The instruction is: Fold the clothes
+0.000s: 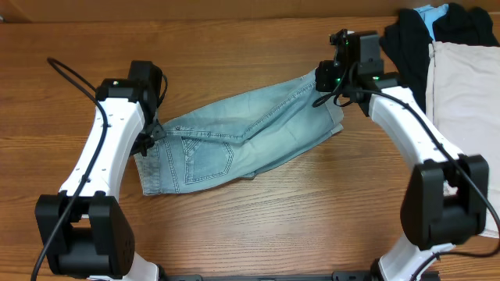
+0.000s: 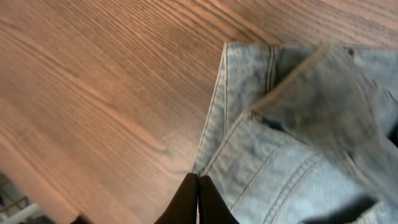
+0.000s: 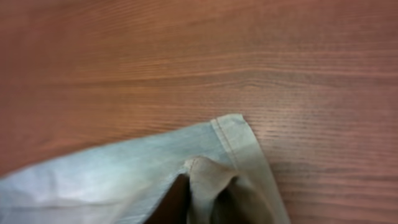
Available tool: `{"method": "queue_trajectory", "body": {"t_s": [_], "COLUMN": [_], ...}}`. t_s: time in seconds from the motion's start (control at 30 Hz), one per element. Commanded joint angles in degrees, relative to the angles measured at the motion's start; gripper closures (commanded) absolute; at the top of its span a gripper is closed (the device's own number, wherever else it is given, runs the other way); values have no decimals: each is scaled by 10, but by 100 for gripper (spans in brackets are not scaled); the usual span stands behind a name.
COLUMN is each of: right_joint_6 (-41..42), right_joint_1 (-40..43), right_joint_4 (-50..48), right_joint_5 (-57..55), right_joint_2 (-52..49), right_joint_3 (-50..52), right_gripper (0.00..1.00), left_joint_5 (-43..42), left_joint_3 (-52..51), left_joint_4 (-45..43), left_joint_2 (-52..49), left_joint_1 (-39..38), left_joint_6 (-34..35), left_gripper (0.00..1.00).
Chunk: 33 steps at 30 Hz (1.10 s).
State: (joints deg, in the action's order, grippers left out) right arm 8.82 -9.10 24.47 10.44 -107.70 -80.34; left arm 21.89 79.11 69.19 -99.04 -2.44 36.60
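I should open my left gripper, as its fingers are at the very edge of the waistband, and pinch the denim farther in before I fold (image 2: 239,165) the waistband toward the hem.
The faded light-blue denim shorts (image 1: 234,136) lie slanted across the table's middle, waistband at the left and leg hem at the upper right. My left gripper (image 1: 148,134) is at the waistband's left corner. In the left wrist view its fingers (image 2: 198,177) are closed tight, tips just over the edge of the denim (image 2: 280,155), holding nothing. My right gripper (image 1: 324,82) is at the leg hem. In the right wrist view its fingers (image 3: 205,186) are shut on a bunched fold of the hem (image 3: 112,174).
A black garment (image 1: 406,43) and a cream garment (image 1: 465,86) lie piled at the table's right end, close behind the right arm. A bit of pale blue cloth (image 1: 430,12) shows at the top edge. Bare wood (image 1: 258,226) lies in front of the shorts.
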Motion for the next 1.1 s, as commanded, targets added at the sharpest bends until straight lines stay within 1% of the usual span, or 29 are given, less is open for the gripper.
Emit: {"method": "queue_trajectory", "body": {"t_s": [0.0, 0.07, 0.1, 0.17, 0.2, 0.27, 0.3, 0.33, 0.37, 0.4, 0.43, 0.47, 0.5, 0.53, 0.57, 0.63, 0.67, 0.73, 0.77, 0.8, 0.9, 0.93, 0.97, 1.0, 1.03, 1.07], "right_joint_6": [-3, -3, 3, 4, 4, 4, 4, 4, 3, 3, 3, 1, 1, 0, -4, -38, -60, -85, -96, -99, -123, -126, -139, -147, -151, -151], "right_joint_1": [-3, 0, 2, 3, 3, 3, 3, 2, 0, -3, -7, -14, -18, -23, -28, -51, -67, -95, -123, -137, -177, -190, -207, -217, -223, -228], "right_joint_4": [-18, -9, -3, 17, 28, 49, 65, 74, 90, 105, 119, 141, 156, 173, 184, 213, 226, 241, 243, 243, 243, 243, 243, 243, 243, 241], "right_joint_5": [-3, -5, -3, 9, 14, 27, 34, 39, 55, 66, 68, 68, 68, 68, 69, 77, 76, 70, 68, 66, 58, 48, 33, 19, 10, -3], "right_joint_2": [-36, -38, -33, -14, -2, 25, 43, 52, 70, 81, 89, 93, 93, 93, 93, 93, 93, 93, 93, 93, 93, 92, 86, 79, 74, 64], "right_joint_3": [-4, -4, -4, -4, -4, -4, -4, -4, -4, -4, -4, -4, -4, -4, -4, -4, -4, -4, -4, -4, -4, -4, -4, -4, -4, -4], "right_gripper": [0, 0, 0, 0, 0, 0, 0, 0, 0, 0, 0, 0, 0, 0, 2, 11, 15, 19, 26, 32, 45, 50, 59, 65, 67, 72], "left_joint_5": [-9, -38, -58, -114, -135, -167, -182, -191, -209, -224, -235, -234, -234, -233, -233, -230, -230, -230, -226, -209, -165, -161, -162, -167, -175, -191], "left_joint_3": [-25, -24, -23, -17, -10, 6, 17, 21, 25, 25, 25, 25, 24, 24, 24, 24, 24, 24, 24, 24, 25, 26, 30, 36, 40, 43], "left_joint_4": [-42, -56, -66, -82, -82, -81, -84, -87, -94, -97, -98, -97, -97, -97, -97, -99, -100, -100, -99, -94, -75, -65, -49, -34, -25, -16], "left_joint_2": [-2, -2, -2, -2, -2, -2, -2, -2, -2, -2, -3, -7, -12, -21, -29, -55, -69, -84, -92, -93, -92, -92, -92, -92, -92, -92], "left_joint_1": [15, 17, 17, 17, 17, 17, 17, 17, 17, 17, 17, 17, 17, 17, 17, 17, 18, 17, 18, 18, 24, 29, 38, 47, 53, 61], "left_joint_6": [16, -11, -45, -134, -163, -208, -233, -249, -275, -294, -311, -314, -315, -321, -324, -323, -323, -323, -323, -304, -256, -239, -212, -188, -176, -168], "left_gripper": [96, 96, 96, 96, 96, 90, 84, 74, 56, 48, 48, 55, 60, 67, 71, 84, 95, 96, 96, 96, 96, 96, 96, 96, 96, 96]}}
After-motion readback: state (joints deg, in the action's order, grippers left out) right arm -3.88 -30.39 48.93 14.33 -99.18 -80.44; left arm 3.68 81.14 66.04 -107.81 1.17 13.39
